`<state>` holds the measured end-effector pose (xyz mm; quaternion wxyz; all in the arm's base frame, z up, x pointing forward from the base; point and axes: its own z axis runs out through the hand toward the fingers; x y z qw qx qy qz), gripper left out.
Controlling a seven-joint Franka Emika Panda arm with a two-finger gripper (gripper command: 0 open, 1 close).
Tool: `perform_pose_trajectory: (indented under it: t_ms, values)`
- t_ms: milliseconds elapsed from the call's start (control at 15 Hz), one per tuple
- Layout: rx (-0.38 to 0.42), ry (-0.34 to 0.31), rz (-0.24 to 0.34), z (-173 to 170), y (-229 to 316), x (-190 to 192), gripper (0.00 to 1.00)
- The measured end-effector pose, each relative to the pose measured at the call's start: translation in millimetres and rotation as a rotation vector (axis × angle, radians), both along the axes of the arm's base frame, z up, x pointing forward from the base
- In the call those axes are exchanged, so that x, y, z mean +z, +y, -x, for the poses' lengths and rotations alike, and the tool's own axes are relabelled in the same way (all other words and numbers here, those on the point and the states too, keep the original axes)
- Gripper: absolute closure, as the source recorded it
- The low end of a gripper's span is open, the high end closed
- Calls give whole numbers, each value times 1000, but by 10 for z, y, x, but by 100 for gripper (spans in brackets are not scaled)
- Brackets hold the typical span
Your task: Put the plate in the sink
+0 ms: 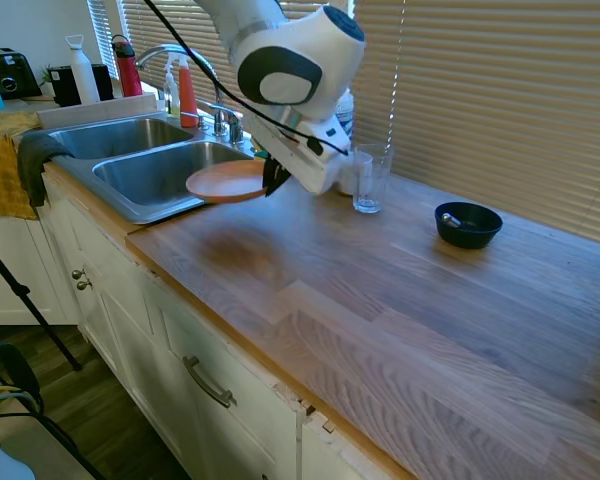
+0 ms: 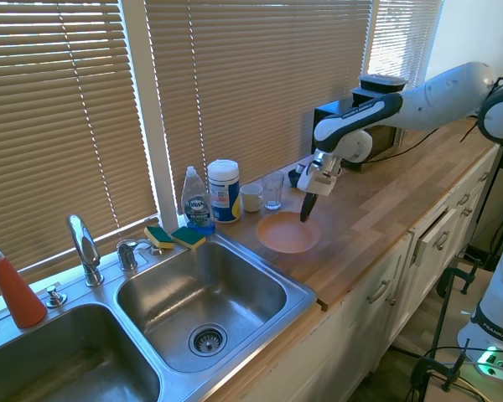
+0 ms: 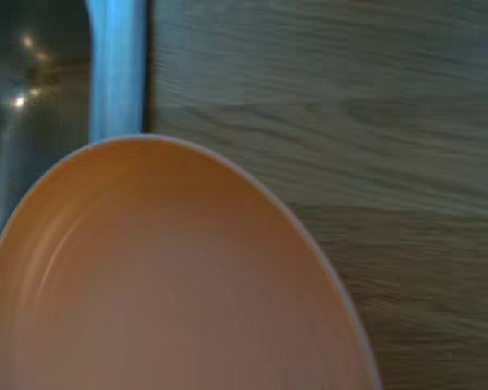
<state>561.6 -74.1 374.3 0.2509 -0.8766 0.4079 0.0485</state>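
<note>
My gripper should release the salmon-orange plate down inside the sink's near basin (image 1: 184, 192), close to the front side of the basin.
The salmon-orange plate (image 1: 225, 183) (image 2: 287, 232) hangs level a little above the wooden counter, right beside the sink's near basin. Its shadow falls on the wood below it. My gripper (image 1: 273, 178) (image 2: 306, 213) is shut on the plate's rim on the side away from the sink. The stainless steel sink (image 1: 130, 210) (image 2: 302, 293) has two basins and a curved faucet (image 2: 84, 247). The plate (image 3: 171, 276) fills most of the wrist view, with the sink rim (image 3: 114, 73) just beyond it.
A clear glass (image 1: 370, 180) and a dark blue bowl (image 1: 468, 224) stand on the counter behind my arm. A dish soap bottle (image 2: 197, 201), a wipes canister (image 2: 224, 191) and sponges (image 2: 174, 237) line the back of the sink. A towel (image 1: 35, 150) drapes over its far corner.
</note>
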Motion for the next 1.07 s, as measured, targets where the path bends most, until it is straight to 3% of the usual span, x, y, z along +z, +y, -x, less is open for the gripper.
perform_pose_trajectory:
  t_ms: [467, 667, 1067]
  values:
    - [71, -4, 43, -317, 1523, 376, 100]
    - [88, -26, 48, -425, 1642, 391, 100]
    - [209, -38, 73, -922, 2803, -127, 100]
